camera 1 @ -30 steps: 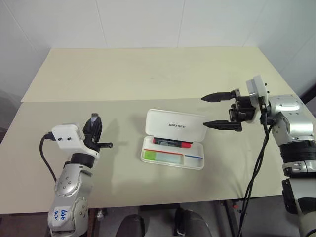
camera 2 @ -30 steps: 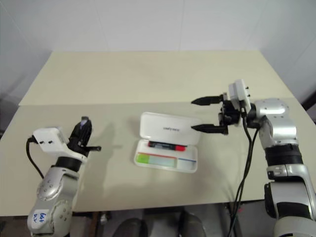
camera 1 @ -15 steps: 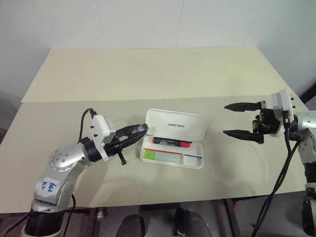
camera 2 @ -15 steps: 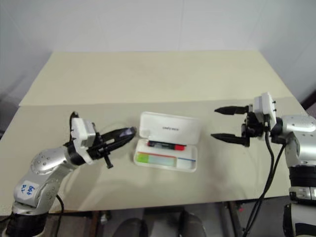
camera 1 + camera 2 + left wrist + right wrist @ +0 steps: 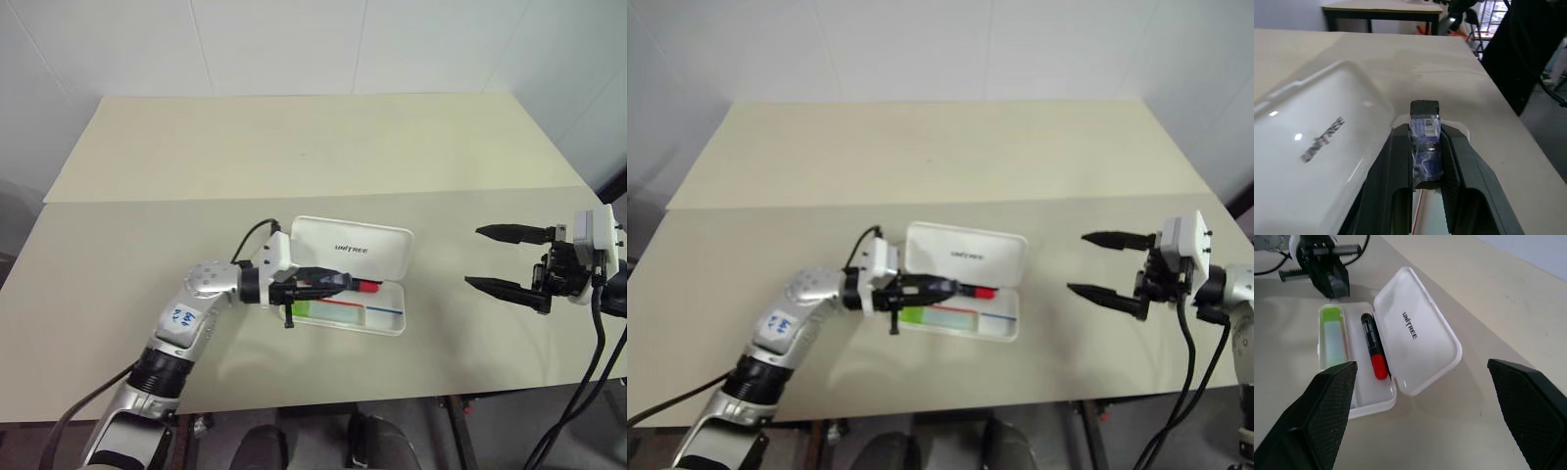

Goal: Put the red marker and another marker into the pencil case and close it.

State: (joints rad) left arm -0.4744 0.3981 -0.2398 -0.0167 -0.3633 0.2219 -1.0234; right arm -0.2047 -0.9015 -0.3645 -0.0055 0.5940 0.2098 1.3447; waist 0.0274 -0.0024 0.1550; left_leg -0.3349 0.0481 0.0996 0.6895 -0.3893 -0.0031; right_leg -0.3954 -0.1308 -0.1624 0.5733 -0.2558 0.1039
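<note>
The robot's left gripper will release the small wrapped block in the pencil case's small front compartment [image 5: 382,318], beyond the pale flat block.
The white pencil case [image 5: 355,238] lies open mid-table, its lid tilted up at the back. The red marker [image 5: 368,287] lies in the tray along the hinge, red end showing. In front of it lies a flat block, pale with a lime-green end. My left gripper [image 5: 343,281] is shut on a small wrapped block and points right, low over the tray's left half, hiding the red marker's black middle. My left gripper is not holding the marker. My right gripper [image 5: 472,256] hangs open well right of the case, empty. The right wrist view shows the case [image 5: 1422,340] between its fingers [image 5: 1330,406].
Two pale tabletops meet at a seam [image 5: 147,199] behind the case. The near table edge [image 5: 294,403] runs just in front of me. A black cable [image 5: 253,233] loops off my left wrist beside the lid.
My left arm swung right and turned its shut gripper from beside the case to over the tray. My right gripper drew back to the right, away from the lid, still open.
</note>
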